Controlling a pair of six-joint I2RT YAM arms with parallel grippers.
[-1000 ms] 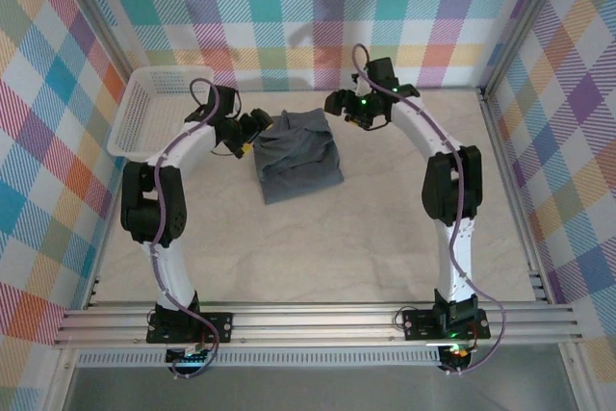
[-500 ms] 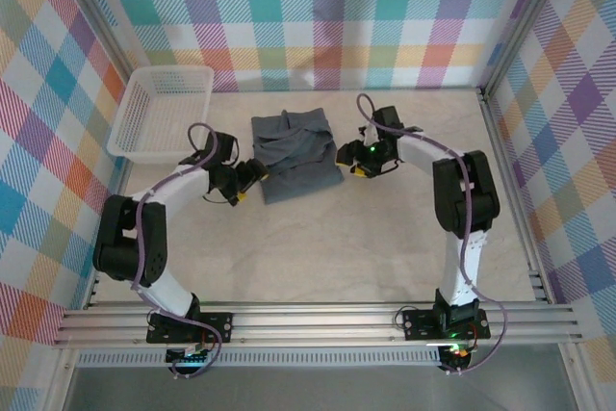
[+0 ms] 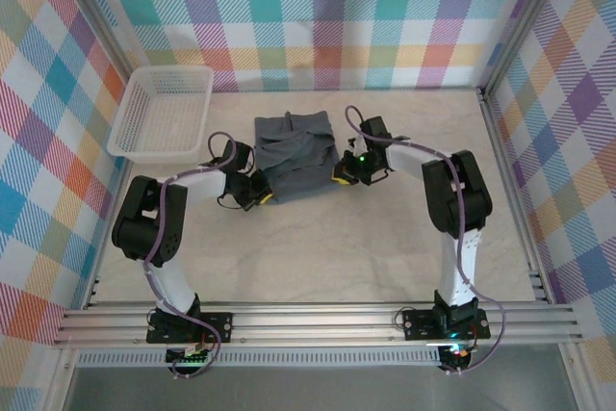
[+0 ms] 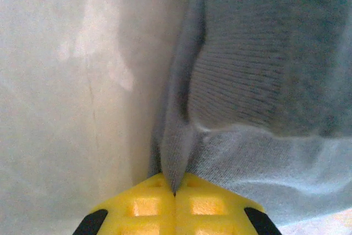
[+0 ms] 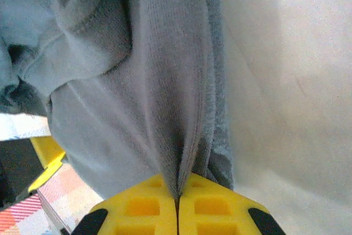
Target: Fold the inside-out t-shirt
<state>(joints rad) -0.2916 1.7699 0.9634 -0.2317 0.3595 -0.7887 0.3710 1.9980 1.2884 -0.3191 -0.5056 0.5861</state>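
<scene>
The far end of the t-shirt lies rumpled beyond the near corners I hold. Next, I pull the t-shirt closer, then take the t-shirt's far corner [image 3: 323,120] with my right gripper.
The inside-out t-shirt [image 3: 296,156] lies folded into a rough slate-grey rectangle on the table's middle back. My left gripper [image 3: 262,198] is low at its near-left corner, shut on a pinch of the t-shirt's edge [image 4: 175,158]; the yellow fingertips [image 4: 144,205] meet with cloth squeezed between them. At the near-right corner my right gripper [image 3: 344,175] is also shut on the t-shirt, a fold of grey fabric [image 5: 177,152] running down into its closed yellow pads [image 5: 214,205]. The small yellow patch is hidden.
A white lattice basket [image 3: 164,113] stands at the back left. Bare pale tabletop [image 3: 318,247] spreads in front of the t-shirt. Plaid walls and aluminium rails [image 3: 505,156] close in the sides.
Both grippers came down from the t-shirt's far side to its near corners and closed on the fabric. The t-shirt's near edge has shifted slightly.
</scene>
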